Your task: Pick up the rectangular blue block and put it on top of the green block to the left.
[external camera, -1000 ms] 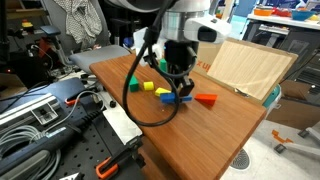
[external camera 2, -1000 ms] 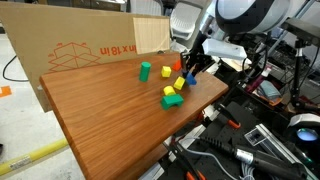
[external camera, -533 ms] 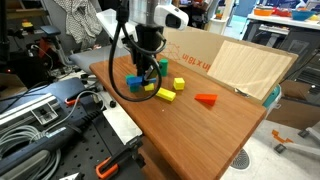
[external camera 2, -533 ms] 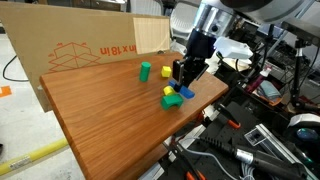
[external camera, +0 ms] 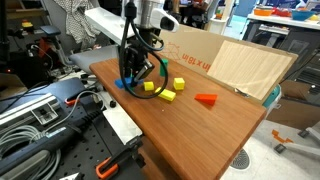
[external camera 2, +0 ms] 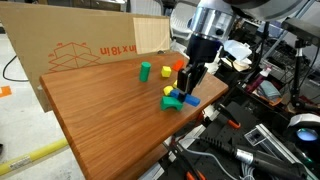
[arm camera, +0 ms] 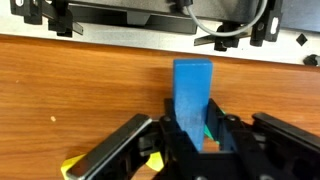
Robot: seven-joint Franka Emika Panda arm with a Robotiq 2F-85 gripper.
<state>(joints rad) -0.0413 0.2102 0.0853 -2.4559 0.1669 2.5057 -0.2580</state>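
Next, my gripper releases the rectangular blue block on top of the green block [external camera: 130, 83] [arm camera: 200, 112] by the table's near edge.
My gripper [arm camera: 193, 128] is shut on the rectangular blue block [arm camera: 192, 92], a long flat bar that sticks out forward between the fingers. A bit of the green block [arm camera: 208, 128] shows just beneath the bar in the wrist view. In both exterior views the gripper [external camera: 130, 76] [external camera 2: 188, 86] is low over the table's near edge. The blue block [external camera 2: 191, 100] sits right beside and partly over the green block [external camera 2: 172, 101]. I cannot tell whether they touch. A tip of the blue block [external camera: 119, 84] shows under the fingers.
Yellow blocks [external camera: 150, 87] [external camera: 167, 95] [external camera: 179, 83] lie close to the gripper. A red-orange wedge [external camera: 205, 99] lies further along. An upright green cylinder [external camera 2: 145, 70] stands near a cardboard box [external camera 2: 70, 50]. The wooden table's edge [arm camera: 150, 42] is just ahead.
The gripper has carried the blue block away from the red-orange wedge, past the yellow blocks, to the green block at the table's edge, and has come slightly higher.
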